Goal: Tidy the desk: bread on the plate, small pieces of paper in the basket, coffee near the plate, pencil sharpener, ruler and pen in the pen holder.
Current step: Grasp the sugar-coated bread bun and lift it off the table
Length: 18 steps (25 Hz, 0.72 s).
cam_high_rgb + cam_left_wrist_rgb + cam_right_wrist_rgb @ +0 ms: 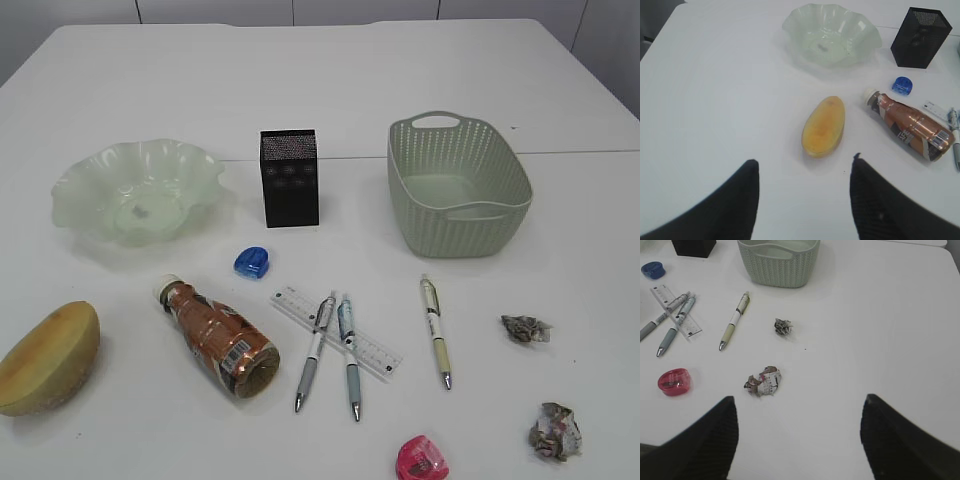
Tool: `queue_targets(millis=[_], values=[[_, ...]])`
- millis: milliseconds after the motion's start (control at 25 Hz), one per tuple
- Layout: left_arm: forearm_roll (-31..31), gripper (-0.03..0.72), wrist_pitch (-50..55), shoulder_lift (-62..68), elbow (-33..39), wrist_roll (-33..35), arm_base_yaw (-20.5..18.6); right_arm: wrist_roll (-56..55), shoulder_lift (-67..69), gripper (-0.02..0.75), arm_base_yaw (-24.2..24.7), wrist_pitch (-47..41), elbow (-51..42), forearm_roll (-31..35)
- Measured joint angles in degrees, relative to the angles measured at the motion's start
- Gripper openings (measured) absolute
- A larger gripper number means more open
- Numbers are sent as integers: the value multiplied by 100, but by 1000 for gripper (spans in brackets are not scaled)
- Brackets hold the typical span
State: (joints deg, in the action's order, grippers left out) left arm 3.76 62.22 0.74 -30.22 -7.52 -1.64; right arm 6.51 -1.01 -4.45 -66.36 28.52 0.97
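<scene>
The bread belongs on the glass plate. Next, my left gripper will move to the bread's middle [47,357] [824,127] and close there across its long sides.
The bread [50,357] lies at the front left, just ahead of my open left gripper [804,159], which holds nothing. Behind it sits the glass plate [75,185], with the coffee bottle [218,338] on its side to the right. By the black pen holder [289,178] lies a blue pencil sharpener [254,262]; a red one [422,459] lies at the front. Two pens [314,352] cross the ruler [370,348], and a third pen [435,330] lies apart. My open right gripper [799,397] hovers near two crumpled papers [764,381] [783,327], holding nothing.
The green basket [470,235] stands at the back right, beside the pen holder. Neither arm shows in the exterior view. A table seam runs behind the basket, and bare white tabletop stretches to the right of the papers.
</scene>
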Motion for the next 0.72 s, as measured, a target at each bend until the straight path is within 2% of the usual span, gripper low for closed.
queue_targets(millis=[440,720], values=[[0,423,0,0,0,0,0,-12,0,564,0,0,0,0],[236,423,-87,0,0,0,0,-294,0,564,0,226,58,-17]])
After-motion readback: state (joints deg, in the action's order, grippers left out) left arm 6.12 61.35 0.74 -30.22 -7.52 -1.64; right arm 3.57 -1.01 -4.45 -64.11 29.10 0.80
